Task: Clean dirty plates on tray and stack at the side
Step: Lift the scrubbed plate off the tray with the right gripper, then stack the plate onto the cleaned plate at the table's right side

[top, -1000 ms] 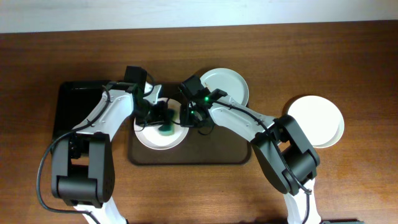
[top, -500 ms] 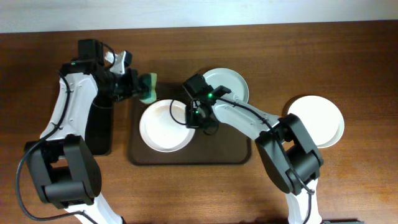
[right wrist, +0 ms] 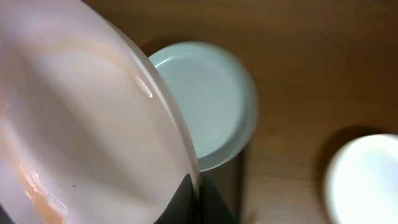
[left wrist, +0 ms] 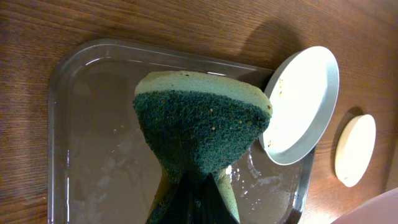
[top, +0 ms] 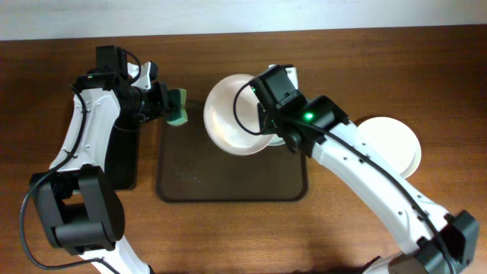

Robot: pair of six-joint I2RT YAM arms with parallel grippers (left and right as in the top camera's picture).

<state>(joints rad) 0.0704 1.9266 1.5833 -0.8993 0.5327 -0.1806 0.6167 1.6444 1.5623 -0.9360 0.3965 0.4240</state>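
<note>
Next, my right gripper releases the tilted white plate on top of the other white plate (top: 383, 148) (right wrist: 380, 186) on the wooden table.
My right gripper (top: 262, 122) is shut on the rim of a white plate (top: 232, 114) and holds it tilted above the far part of the dark brown tray (top: 228, 179). In the right wrist view the plate (right wrist: 81, 124) fills the left side, with the jaws (right wrist: 198, 194) pinching its edge. The pale blue-green plate (right wrist: 208, 99) lies below on the tray's far right corner (left wrist: 301, 102), mostly hidden under my right arm in the overhead view. Another white plate (top: 392, 148) lies on the table to the right. My left gripper (top: 163, 103) is shut on a green sponge (left wrist: 199, 124) over the tray's far left edge.
A smaller black tray (top: 122, 164) lies left of the brown tray, partly under my left arm. The brown tray's surface (left wrist: 87, 143) shows wet streaks. Bare wooden table (top: 243, 236) runs along the front.
My right gripper has lifted the white plate off the tray and carried it up and toward the far right. My left gripper has moved up and over to the tray's far left corner with the sponge.
</note>
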